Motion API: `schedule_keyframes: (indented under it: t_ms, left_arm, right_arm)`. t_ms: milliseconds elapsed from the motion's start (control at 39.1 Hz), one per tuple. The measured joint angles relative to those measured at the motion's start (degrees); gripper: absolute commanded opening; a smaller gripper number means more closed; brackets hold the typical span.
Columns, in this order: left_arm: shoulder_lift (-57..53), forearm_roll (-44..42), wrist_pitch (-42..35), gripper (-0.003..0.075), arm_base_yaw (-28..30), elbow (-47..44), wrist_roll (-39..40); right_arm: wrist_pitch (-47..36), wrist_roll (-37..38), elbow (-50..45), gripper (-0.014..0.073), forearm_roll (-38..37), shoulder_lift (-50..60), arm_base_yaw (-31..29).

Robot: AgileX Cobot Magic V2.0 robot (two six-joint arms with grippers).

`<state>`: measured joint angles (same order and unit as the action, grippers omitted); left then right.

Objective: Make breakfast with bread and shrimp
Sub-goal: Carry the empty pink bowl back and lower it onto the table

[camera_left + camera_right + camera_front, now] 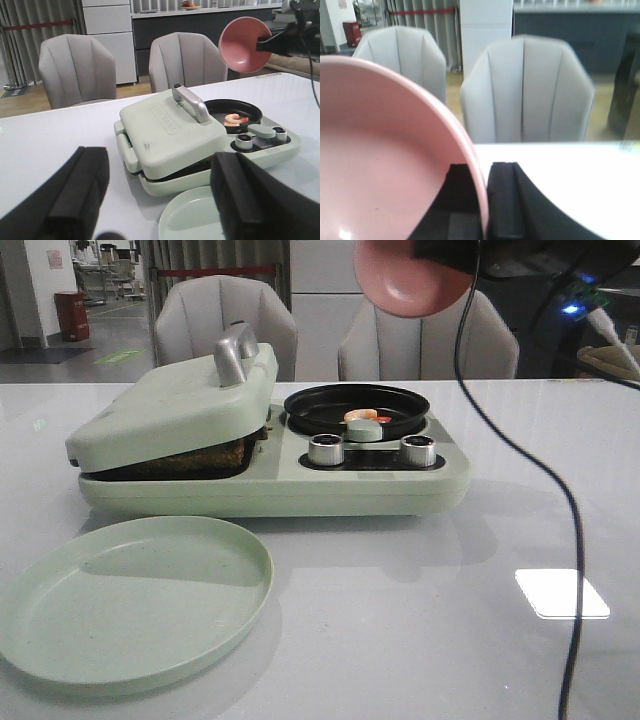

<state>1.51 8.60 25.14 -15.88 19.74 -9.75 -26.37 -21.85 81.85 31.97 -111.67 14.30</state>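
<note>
The robot's right gripper should set the pink bowl down next to the pan end of the breakfast maker, behind the bright table patch (571,532).
The shrimp (362,417) lies in the small black pan (310,405) of the pale green breakfast maker (300,485); it also shows in the left wrist view (234,119). The bread (190,462) shows only as a dark brown edge under the maker's nearly closed lid (180,405). My right gripper (485,200) is shut on the rim of an empty pink bowl (380,170), held tipped high above the pan (405,280). My left gripper (160,200) is open and empty, high over the table in front of the maker, out of the front view.
An empty pale green plate (130,600) lies in front of the maker on the white table (450,580). A black cable (575,540) hangs down at the right. Two grey chairs (225,320) stand behind the table.
</note>
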Motion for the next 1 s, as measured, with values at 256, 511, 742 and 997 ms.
schedule_keyframes:
  t_ms: [256, 511, 742, 997]
  left_arm:
    - [0.0, 0.0, 0.0, 0.049, 0.0, 0.0, 0.0]
    - [0.0, 0.0, 0.0, 0.049, 0.0, 0.0, 0.0]
    - [0.0, 0.0, 0.0, 0.049, 0.0, 0.0, 0.0]
    - [0.0, 0.0, 0.0, 0.049, 0.0, 0.0, 0.0]
  right_arm:
    - [31.0, 0.9, 0.0, 0.0141, 1.7, 9.5, -4.4]
    - [51.1, 1.0, 0.0, 0.0141, 1.3, 11.7, -10.4]
    - [63.6, 1.3, 0.0, 0.0141, 0.2, 11.7, -15.7]
    - [70.5, 5.9, -3.0, 0.0141, -6.9, 9.6, -19.7]
